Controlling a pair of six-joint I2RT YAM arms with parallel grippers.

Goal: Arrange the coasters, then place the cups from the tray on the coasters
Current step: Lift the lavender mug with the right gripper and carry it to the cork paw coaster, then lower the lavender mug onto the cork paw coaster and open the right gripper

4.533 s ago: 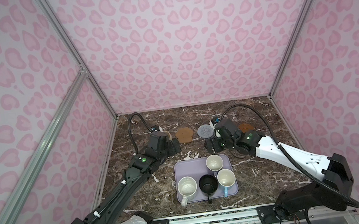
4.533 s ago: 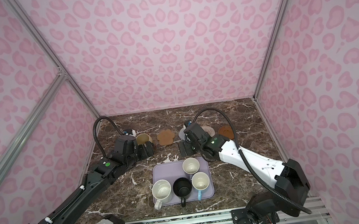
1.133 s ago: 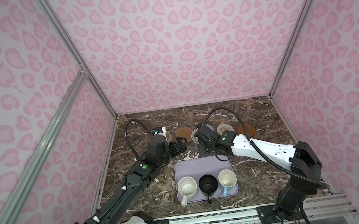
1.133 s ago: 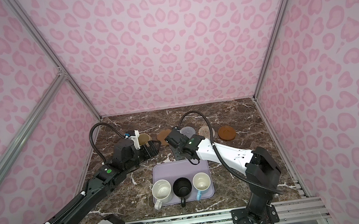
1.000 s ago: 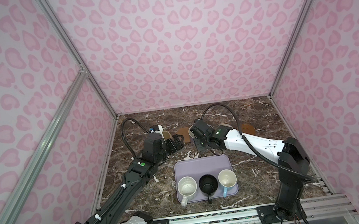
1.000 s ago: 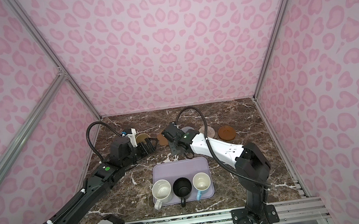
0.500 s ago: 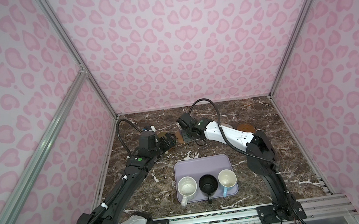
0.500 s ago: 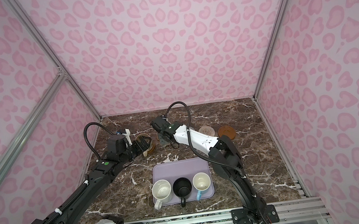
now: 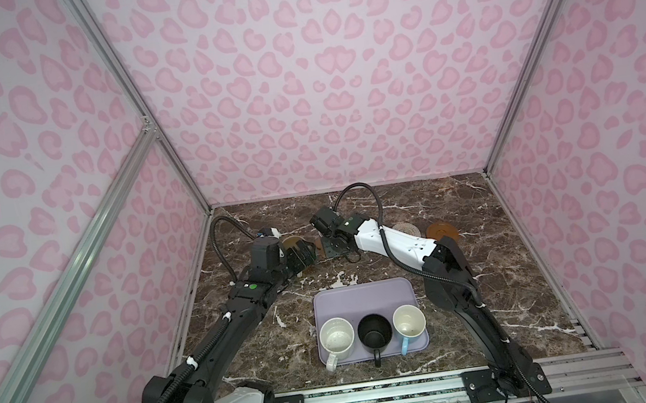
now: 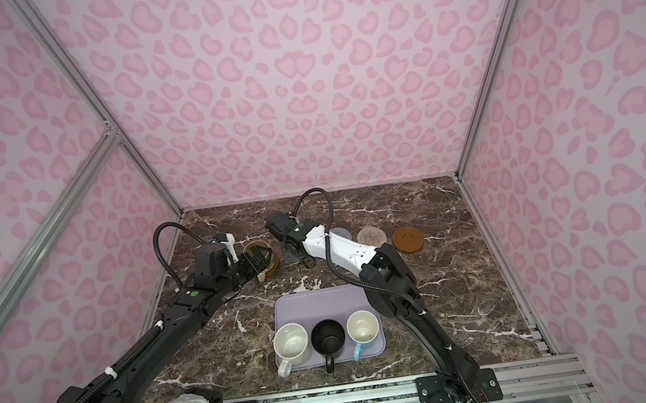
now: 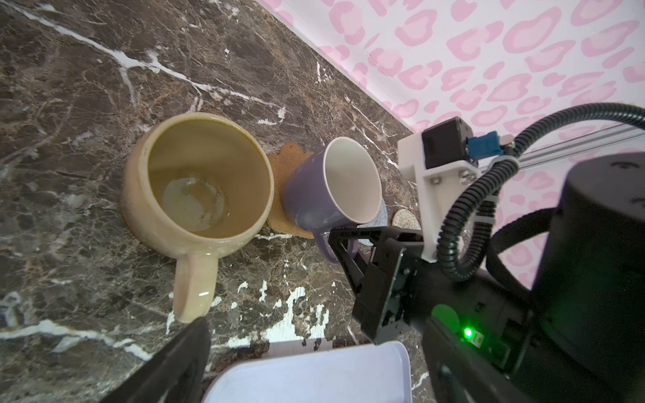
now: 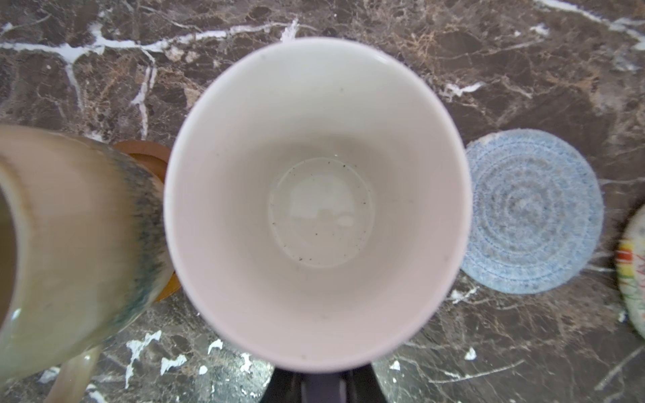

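Next, I release the lavender cup from my right gripper on the tan paw coaster [image 9: 329, 238] [image 12: 319, 212], beside the yellow-beige cup. The lavender cup now hangs upright over that coaster.
The lavender cup [image 11: 328, 192] is upright over the tan paw coaster [image 11: 284, 167]. My right gripper [image 12: 321, 387] is shut on its handle; whether its base touches the coaster I cannot tell. The yellow-beige cup [image 11: 199, 181] stands on a brown disc coaster [image 12: 146, 153] beside it. My left gripper [image 11: 317, 328] is open and empty just in front of that cup's handle. The white speckled cup [image 9: 337, 334], black cup [image 9: 375, 330] and light blue cup [image 9: 409, 321] stand on the lavender tray [image 9: 362, 294]. In both top views the right wrist hides the lavender cup.
To the right of the lavender cup lie the blue-grey woven coaster [image 12: 530, 213], the beige woven coaster [image 10: 371, 235] and a second brown disc [image 10: 407, 239], all bare. Pink patterned walls close three sides. The right arm [image 9: 397, 243] stretches across the middle of the marble table.
My right gripper has carried the lavender cup leftward to the paw coaster next to the yellow-beige cup. The left gripper drew back slightly and stayed open.
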